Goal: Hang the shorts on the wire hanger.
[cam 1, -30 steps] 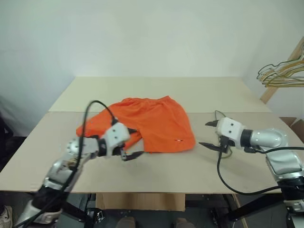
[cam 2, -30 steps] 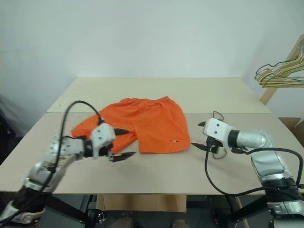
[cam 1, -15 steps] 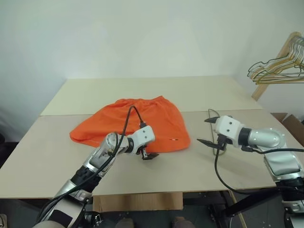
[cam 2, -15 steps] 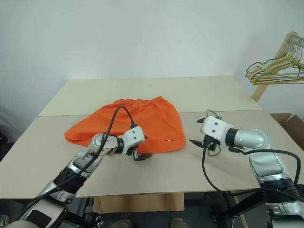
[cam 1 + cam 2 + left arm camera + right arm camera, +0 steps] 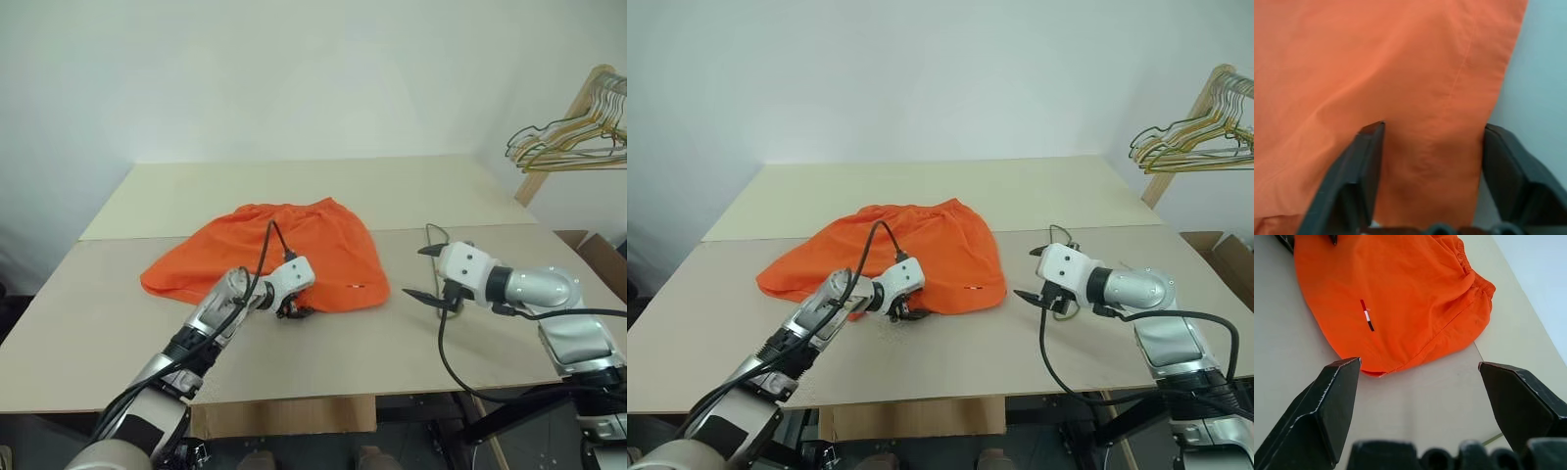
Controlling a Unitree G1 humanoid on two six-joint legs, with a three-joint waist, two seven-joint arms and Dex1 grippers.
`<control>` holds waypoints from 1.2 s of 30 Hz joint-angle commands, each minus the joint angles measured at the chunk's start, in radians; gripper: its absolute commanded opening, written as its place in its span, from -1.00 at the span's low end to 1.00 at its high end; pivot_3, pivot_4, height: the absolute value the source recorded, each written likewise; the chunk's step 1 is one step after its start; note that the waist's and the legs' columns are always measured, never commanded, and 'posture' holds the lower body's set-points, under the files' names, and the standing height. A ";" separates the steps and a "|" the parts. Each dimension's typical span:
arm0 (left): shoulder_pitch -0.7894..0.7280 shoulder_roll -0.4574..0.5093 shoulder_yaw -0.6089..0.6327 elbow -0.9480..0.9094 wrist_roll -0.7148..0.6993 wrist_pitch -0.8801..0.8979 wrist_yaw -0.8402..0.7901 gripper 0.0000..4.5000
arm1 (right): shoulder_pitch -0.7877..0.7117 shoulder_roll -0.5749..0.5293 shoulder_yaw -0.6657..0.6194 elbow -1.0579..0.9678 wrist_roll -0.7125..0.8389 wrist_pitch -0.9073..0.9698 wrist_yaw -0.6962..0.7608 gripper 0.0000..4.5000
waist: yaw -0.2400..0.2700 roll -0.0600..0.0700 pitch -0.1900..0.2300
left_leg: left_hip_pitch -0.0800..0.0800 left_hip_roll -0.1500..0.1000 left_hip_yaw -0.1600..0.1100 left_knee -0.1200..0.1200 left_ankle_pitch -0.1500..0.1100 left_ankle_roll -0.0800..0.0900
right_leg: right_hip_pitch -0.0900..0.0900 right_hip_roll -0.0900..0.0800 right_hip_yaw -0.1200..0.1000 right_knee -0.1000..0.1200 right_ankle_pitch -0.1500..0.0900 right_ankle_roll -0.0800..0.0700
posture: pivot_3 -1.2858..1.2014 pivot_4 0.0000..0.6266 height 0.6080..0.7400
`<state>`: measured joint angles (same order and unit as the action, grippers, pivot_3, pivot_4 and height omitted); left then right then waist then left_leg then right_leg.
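Note:
My right gripper will go to the orange shorts next. It should close on their side edge (image 5: 360,225) (image 5: 1484,322) just below the waistband, on the wire hanger's side.
The orange shorts (image 5: 294,245) lie flat on the table (image 5: 441,186), waistband toward the far side, with a small white-and-dark mark (image 5: 1367,316) near the right leg hem. My left gripper (image 5: 297,311) is down on the near hem. Its fingers (image 5: 1369,147) stand apart, straddling the orange fabric (image 5: 1430,98), which wrinkles slightly between them. My right gripper (image 5: 416,273) hovers wide open just right of the shorts, holding nothing. Under and behind it lies the thin wire hanger (image 5: 1055,232), mostly hidden by the gripper; a short piece of the wire hanger (image 5: 1493,437) pokes out by its fingers.
A bunch of gold and dark hangers (image 5: 568,142) hangs from a wooden rack at the far right. A cardboard box (image 5: 593,250) sits beyond the table's right edge. A seam crosses the table behind the shorts.
My left gripper moved forward and down onto the shorts' near hem, and its fingers have narrowed. The right gripper stayed in place. The camera has shifted.

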<state>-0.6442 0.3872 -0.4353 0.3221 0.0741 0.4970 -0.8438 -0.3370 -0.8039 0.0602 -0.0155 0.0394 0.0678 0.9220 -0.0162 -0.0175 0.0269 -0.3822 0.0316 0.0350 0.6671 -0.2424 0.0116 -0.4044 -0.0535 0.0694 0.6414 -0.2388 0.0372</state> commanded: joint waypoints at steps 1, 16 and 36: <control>-0.008 0.005 0.019 0.024 0.016 -0.010 0.012 -0.26 | -0.020 0.000 -0.009 -0.029 -0.006 -0.003 -0.010 1.00 | -0.001 0.000 0.000 | 0.000 0.000 0.000 0.000 0.000 0.000 | 0.000 0.000 0.000 0.000 0.000 0.000 | 0.05 -1.00 1.00; 0.312 0.309 0.156 -0.408 -0.010 -0.167 -0.052 -0.99 | -0.074 -0.005 0.000 0.036 -0.049 -0.051 -0.017 1.00 | -0.015 0.000 0.000 | 0.000 0.001 0.000 -0.001 0.000 0.000 | -0.001 0.000 0.000 0.001 0.000 0.000 | 0.05 -1.00 1.00; 0.781 0.578 0.605 -0.588 -0.208 -0.427 -0.172 -0.99 | -0.437 0.173 0.331 0.759 -0.524 -0.744 -0.367 1.00 | 0.006 0.000 0.001 | 0.003 0.002 0.005 -0.003 0.000 0.000 | -0.001 -0.002 0.001 0.000 -0.001 -0.002 | 0.12 -1.00 1.00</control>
<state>0.1434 0.9507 0.1352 -0.2403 -0.1197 0.0721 -1.0188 -0.7346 -0.6355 0.3856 0.7056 -0.4524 -0.6145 0.6070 -0.0097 -0.0173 0.0279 -0.3794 0.0331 0.0398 0.6637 -0.2427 0.0119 -0.4052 -0.0560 0.0701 0.6414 -0.2398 0.0355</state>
